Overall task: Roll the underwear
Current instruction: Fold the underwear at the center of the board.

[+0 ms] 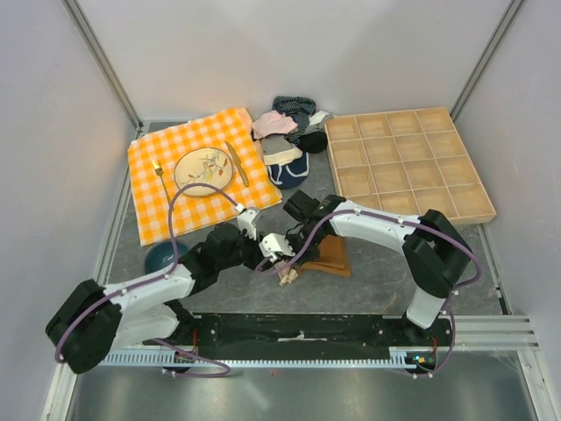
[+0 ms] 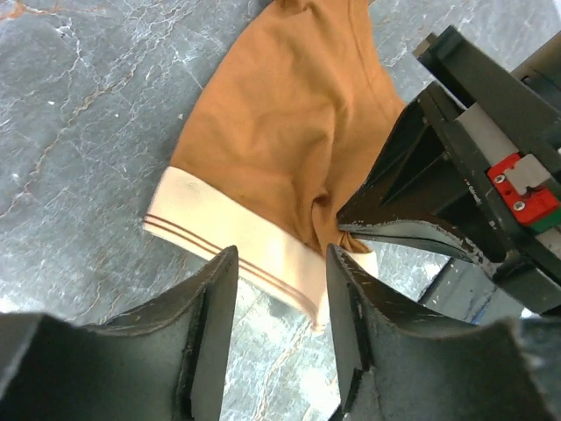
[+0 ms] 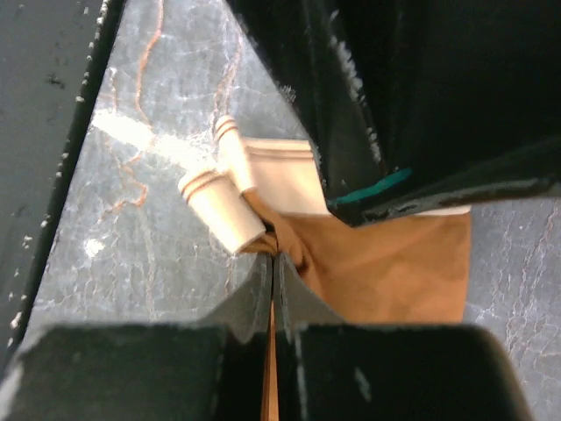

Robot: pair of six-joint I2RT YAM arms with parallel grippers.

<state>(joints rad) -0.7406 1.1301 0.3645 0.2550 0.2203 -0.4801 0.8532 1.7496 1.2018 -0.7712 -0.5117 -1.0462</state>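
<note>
My right gripper alone is holding the underwear's brown pucker behind the waistband's curled corner. Next, my left gripper takes that waistband corner [image 3: 223, 210] so that my right gripper is freed.
The underwear [image 1: 331, 256] lies on the grey marbled table in front of the arm bases, rust-brown with a cream waistband [image 2: 230, 235]. Its brown fabric [image 2: 289, 123] spreads away from the band, which is curled at one corner [image 3: 219, 206]. My right gripper [image 3: 273, 259] is shut on a pucker of brown fabric just behind the band. In the left wrist view, that gripper [image 2: 344, 215] comes in from the right. My left gripper [image 2: 280, 263] stands open just above the waistband edge, with the cream band showing between its fingers. From above, both grippers meet at the garment's left end [image 1: 289, 261].
An orange checked cloth [image 1: 158, 206] with a plate [image 1: 204, 170], fork and knife lies at the back left. A pile of clothes [image 1: 287, 132] sits at the back middle, a wooden compartment tray [image 1: 408, 162] at the back right. A teal bowl [image 1: 162, 257] sits near the left arm.
</note>
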